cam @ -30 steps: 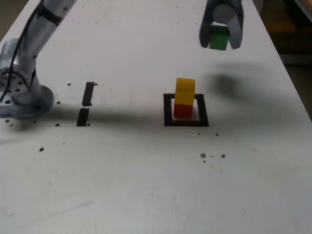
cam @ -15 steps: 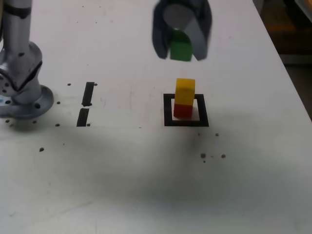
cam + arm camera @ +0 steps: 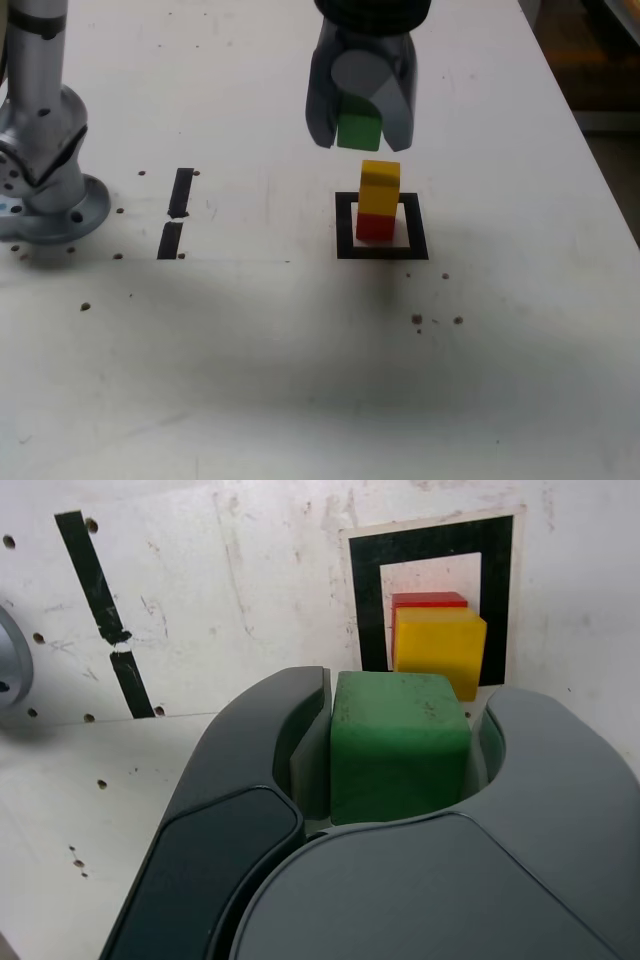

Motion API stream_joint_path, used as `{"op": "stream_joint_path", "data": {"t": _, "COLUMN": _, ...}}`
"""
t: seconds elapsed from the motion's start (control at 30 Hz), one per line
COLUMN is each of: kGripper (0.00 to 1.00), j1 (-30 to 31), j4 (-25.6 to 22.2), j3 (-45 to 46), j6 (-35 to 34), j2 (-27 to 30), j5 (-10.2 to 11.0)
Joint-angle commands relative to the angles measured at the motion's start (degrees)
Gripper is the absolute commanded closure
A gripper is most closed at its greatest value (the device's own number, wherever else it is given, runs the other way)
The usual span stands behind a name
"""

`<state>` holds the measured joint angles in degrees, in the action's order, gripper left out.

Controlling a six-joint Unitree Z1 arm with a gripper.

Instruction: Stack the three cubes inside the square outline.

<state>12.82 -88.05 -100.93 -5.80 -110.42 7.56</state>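
Observation:
My gripper will let go of the green cube on top of the yellow cube (image 3: 380, 160) (image 3: 441, 650), so it becomes the highest in the stack.
Inside the square outline (image 3: 345, 228) (image 3: 366, 590) a yellow cube (image 3: 379, 186) (image 3: 440, 647) sits on top of a red cube (image 3: 376, 226) (image 3: 428, 600). My gripper (image 3: 360, 130) (image 3: 400, 745) hangs in the air just above that stack and slightly toward the exterior view's left. It is shut on the green cube (image 3: 359, 130) (image 3: 398, 742), which is held between the two dark fingers (image 3: 320, 105) and is clear of the yellow cube.
Two short black tape strips (image 3: 177, 212) (image 3: 105, 620) lie on the white table at the exterior view's left, near the arm's metal base (image 3: 45, 170). Small holes and specks dot the tabletop. The table's far right edge (image 3: 590, 130) borders darker floor.
The gripper with the green cube has swung from the far right toward the left and come higher, ending just above the yellow-on-red stack. The stack has not moved.

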Motion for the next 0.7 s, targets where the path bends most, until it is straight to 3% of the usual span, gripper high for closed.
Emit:
{"op": "stream_joint_path", "data": {"t": 0.0, "kGripper": 0.89, "j1": -0.4, "j4": 0.8, "j3": 1.3, "j6": -1.3, "j2": -0.2, "j5": -0.6}}
{"op": "stream_joint_path", "data": {"t": 0.2, "kGripper": 0.89, "j1": -2.0, "j4": 4.9, "j3": 4.7, "j6": -2.3, "j2": -0.4, "j5": -2.3}}
{"op": "stream_joint_path", "data": {"t": 0.67, "kGripper": 0.89, "j1": -2.4, "j4": 8.2, "j3": 4.7, "j6": -2.2, "j2": -1.8, "j5": -2.4}}
